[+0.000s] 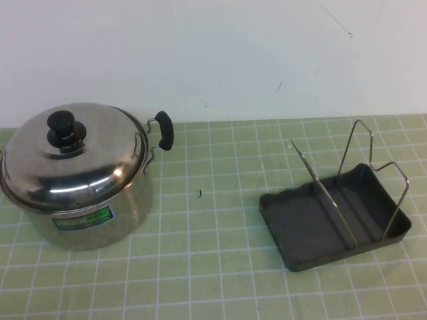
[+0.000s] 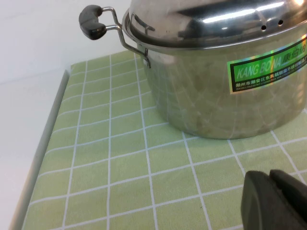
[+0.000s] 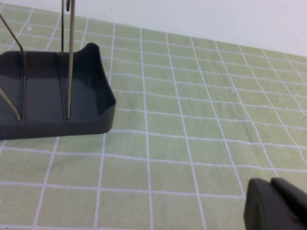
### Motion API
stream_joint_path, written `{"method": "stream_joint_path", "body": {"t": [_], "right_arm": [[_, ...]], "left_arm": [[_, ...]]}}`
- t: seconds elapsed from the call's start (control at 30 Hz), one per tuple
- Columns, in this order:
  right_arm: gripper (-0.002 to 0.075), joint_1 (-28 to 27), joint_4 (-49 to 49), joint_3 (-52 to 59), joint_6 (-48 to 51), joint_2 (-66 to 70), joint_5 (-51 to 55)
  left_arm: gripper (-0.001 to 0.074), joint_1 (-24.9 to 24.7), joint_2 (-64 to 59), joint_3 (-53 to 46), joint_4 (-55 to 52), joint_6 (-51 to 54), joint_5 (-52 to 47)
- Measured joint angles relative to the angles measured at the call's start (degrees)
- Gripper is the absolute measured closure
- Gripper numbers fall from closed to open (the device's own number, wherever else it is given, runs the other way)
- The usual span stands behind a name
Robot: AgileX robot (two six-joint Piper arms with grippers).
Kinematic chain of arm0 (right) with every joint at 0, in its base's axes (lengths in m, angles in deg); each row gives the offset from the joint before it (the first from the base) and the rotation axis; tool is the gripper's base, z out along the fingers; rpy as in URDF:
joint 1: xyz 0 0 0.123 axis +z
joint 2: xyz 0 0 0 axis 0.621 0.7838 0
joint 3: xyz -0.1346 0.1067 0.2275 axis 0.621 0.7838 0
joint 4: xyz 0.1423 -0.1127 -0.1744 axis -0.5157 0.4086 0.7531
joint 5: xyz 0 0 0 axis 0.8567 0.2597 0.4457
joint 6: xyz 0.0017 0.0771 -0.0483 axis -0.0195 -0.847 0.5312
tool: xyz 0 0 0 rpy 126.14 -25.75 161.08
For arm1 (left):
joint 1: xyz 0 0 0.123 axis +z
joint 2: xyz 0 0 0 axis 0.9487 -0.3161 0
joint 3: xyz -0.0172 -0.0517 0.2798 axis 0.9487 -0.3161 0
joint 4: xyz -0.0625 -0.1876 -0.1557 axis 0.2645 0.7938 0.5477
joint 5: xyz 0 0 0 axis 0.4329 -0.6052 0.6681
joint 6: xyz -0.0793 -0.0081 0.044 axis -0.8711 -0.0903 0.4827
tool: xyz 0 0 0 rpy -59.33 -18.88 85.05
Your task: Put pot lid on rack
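I will next bring my left gripper over to the black knob [image 1: 62,124] that sits on top of the pot lid, and I will close it there.
The pot lid [image 1: 73,157], shiny domed steel with a black knob [image 1: 64,127], sits on the steel pot [image 1: 90,223] at the left of the table. Its rim shows in the left wrist view [image 2: 216,24]. The rack [image 1: 333,220], a dark grey tray with upright wire loops, stands at the right; its corner shows in the right wrist view [image 3: 57,96]. Neither arm shows in the high view. My left gripper [image 2: 271,179] is shut and empty, low over the mat in front of the pot. My right gripper [image 3: 271,184] is shut and empty, beside the rack.
The pot has a green label [image 2: 266,64] and a black side handle [image 1: 164,130]. A green checked mat [image 1: 213,200] covers the table; a white wall stands behind. The mat's edge [image 2: 43,143] runs near the pot's handle side.
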Motion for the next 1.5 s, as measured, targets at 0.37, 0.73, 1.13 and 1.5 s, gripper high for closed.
{"method": "stream_joint_path", "body": {"t": [0.37,0.73,1.13,1.5], "right_arm": [[0.0727,0.00,0.00,0.00,0.00,0.00,0.00],[0.0727,0.00,0.00,0.00,0.00,0.00,0.00],[0.0727,0.00,0.00,0.00,0.00,0.00,0.00],[0.0727,0.00,0.00,0.00,0.00,0.00,0.00]], "left_arm": [[0.0738,0.00,0.00,0.00,0.09,0.12,0.00],[0.0738,0.00,0.00,0.00,0.09,0.12,0.00],[0.0738,0.00,0.00,0.00,0.09,0.02,0.00],[0.0738,0.00,0.00,0.00,13.01,-4.32,1.46]]}}
